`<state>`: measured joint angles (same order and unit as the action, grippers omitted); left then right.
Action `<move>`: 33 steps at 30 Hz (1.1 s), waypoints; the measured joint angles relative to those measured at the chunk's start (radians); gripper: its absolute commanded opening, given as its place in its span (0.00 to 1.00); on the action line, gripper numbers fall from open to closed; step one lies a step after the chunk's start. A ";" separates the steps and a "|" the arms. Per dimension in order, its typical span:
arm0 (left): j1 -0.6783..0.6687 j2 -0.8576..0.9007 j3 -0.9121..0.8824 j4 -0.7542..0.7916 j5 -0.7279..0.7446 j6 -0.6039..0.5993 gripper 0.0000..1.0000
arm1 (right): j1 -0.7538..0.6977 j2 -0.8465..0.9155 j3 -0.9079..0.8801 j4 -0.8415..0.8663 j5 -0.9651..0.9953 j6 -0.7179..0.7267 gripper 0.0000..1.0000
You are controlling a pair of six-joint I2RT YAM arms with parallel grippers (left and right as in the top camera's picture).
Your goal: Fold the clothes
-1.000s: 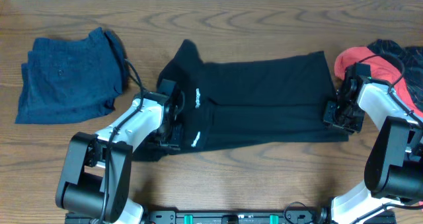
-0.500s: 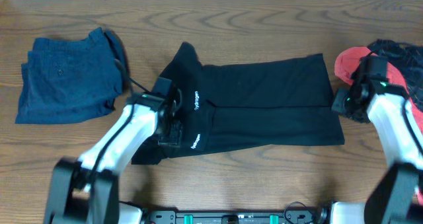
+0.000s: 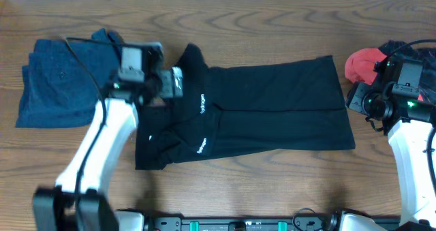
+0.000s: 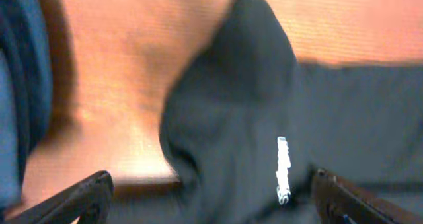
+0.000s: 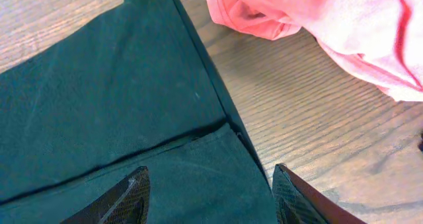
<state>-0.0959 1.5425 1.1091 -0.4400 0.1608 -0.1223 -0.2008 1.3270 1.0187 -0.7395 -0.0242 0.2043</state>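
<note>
The black garment's slanted end pokes its corner past the long edge, so next my left gripper pinches the garment's slanting side (image 4: 174, 112) below that corner before folding.
A black garment (image 3: 266, 108) with white lettering lies folded lengthwise across the middle of the table; it also shows in the left wrist view (image 4: 264, 131) and the right wrist view (image 5: 119, 118). My left gripper (image 3: 170, 84) is open and empty, raised over the garment's left end (image 4: 211, 197). My right gripper (image 3: 357, 98) is open and empty above the garment's right edge (image 5: 208, 197). A folded dark blue garment (image 3: 65, 81) lies at the far left. A red garment (image 3: 364, 64) lies bunched at the far right, pink in the right wrist view (image 5: 317, 19).
A dark garment (image 3: 409, 54) lies behind the red one at the right edge. Bare wooden table (image 3: 272, 183) runs along the front. The blue garment's edge shows at the left of the left wrist view (image 4: 20, 85).
Both grippers have let go of the black garment and lifted away. The left arm has swung up and to the left; the right arm has pulled back to the right.
</note>
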 measured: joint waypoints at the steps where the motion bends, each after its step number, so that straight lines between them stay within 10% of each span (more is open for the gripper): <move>1: 0.016 0.029 0.012 0.016 0.018 0.004 0.96 | 0.000 0.000 0.000 -0.001 -0.002 0.000 0.58; 13: 0.072 0.403 0.097 0.150 0.152 0.022 0.92 | 0.000 0.000 0.000 -0.030 -0.005 0.000 0.57; 23: 0.072 0.427 0.098 0.153 0.204 0.023 0.23 | 0.000 0.000 0.000 -0.034 -0.006 0.000 0.58; 33: 0.072 0.427 0.098 0.179 0.233 0.034 0.14 | 0.000 0.000 0.000 -0.026 -0.006 -0.008 0.60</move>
<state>-0.0242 1.9697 1.2072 -0.2615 0.3943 -0.0887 -0.2008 1.3270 1.0187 -0.7658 -0.0303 0.1963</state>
